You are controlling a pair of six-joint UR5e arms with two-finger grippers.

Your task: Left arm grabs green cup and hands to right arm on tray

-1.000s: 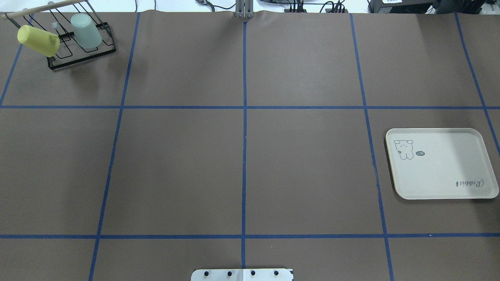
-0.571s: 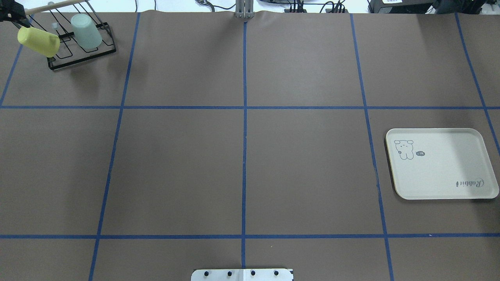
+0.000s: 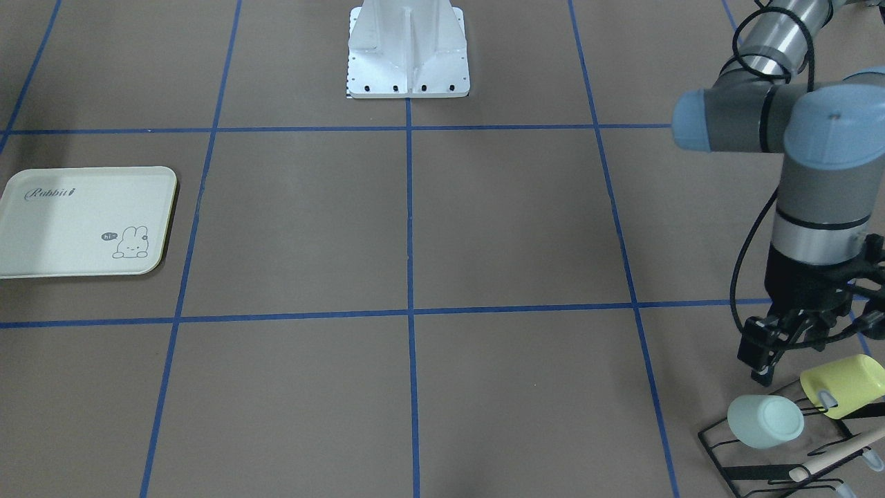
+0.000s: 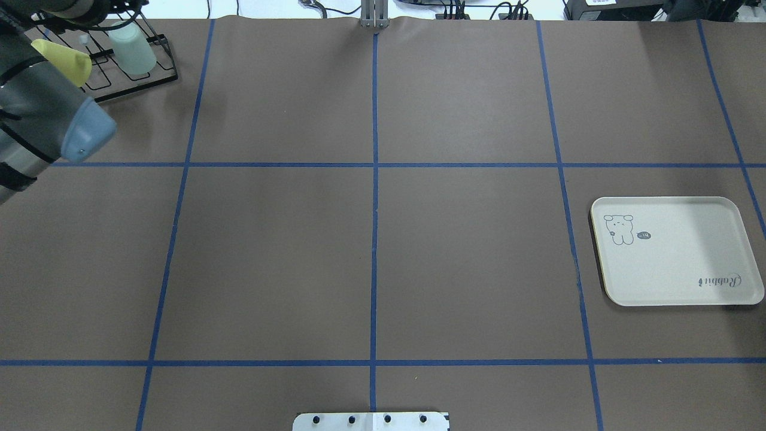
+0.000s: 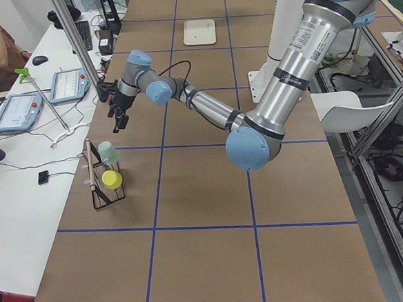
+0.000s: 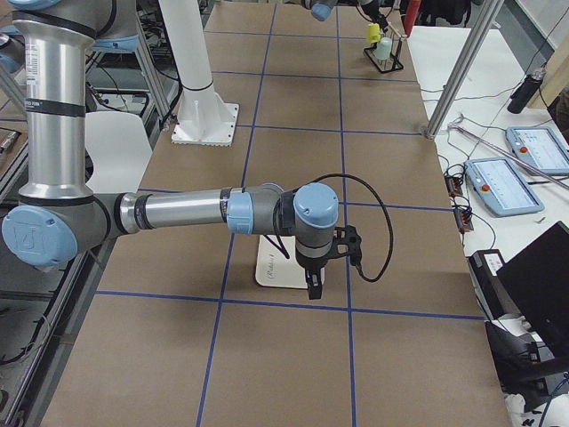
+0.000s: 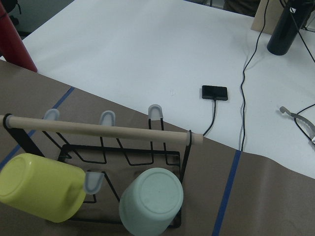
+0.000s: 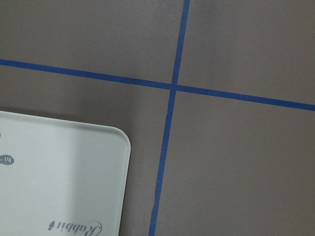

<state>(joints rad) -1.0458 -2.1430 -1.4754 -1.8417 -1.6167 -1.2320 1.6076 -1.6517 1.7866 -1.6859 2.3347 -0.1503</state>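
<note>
The green cup's body (image 3: 756, 422) (image 7: 143, 210), beside the yellow cup on the rack, should be gripped next by my left gripper, which will go down and close there.
The pale green cup (image 7: 151, 199) sits upside down on a black wire rack (image 7: 147, 157) at the table's far left corner, beside a yellow cup (image 7: 42, 187). The green cup (image 3: 766, 420) also shows in the front view and in the overhead view (image 4: 133, 49). My left gripper (image 3: 802, 353) hangs just above the rack, its jaws spread and empty, apart from both cups. The cream tray (image 4: 682, 263) lies bare at the right. My right gripper (image 6: 311, 292) hovers over the tray's corner (image 8: 115, 142); I cannot tell whether it is open.
A wooden rod (image 7: 98, 129) runs across the rack's top, above the cups. The left arm's wrist (image 4: 54, 120) covers the table's far left. Blue tape lines grid the brown table. The robot's base plate (image 3: 408, 48) is bolted at mid-table edge.
The left arm has swung in from the left over the rack corner and now hides part of the yellow cup in the overhead view. Cups and tray have not moved.
</note>
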